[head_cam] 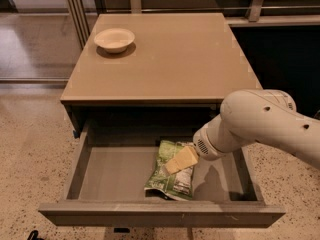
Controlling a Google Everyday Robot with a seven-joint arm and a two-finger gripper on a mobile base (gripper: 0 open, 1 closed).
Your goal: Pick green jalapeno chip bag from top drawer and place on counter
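I need to close my gripper on the middle point(176, 171) of the green jalapeno chip bag, between the bag's back end and its white label panel.
The green jalapeno chip bag point(171, 177) lies flat in the middle of the open top drawer point(115, 170), its white label panel toward the front. My gripper point(180, 160) reaches in from the right on a white arm and hangs right over the bag's upper half, its tan fingers point(183, 159) pointing down-left. The tan counter point(165, 54) spreads behind and above the drawer.
A white bowl point(114, 39) stands at the counter's back left corner. The drawer's front panel point(160, 216) juts toward the camera. Speckled floor lies to the left and right. A dark railing and wall run behind the counter.
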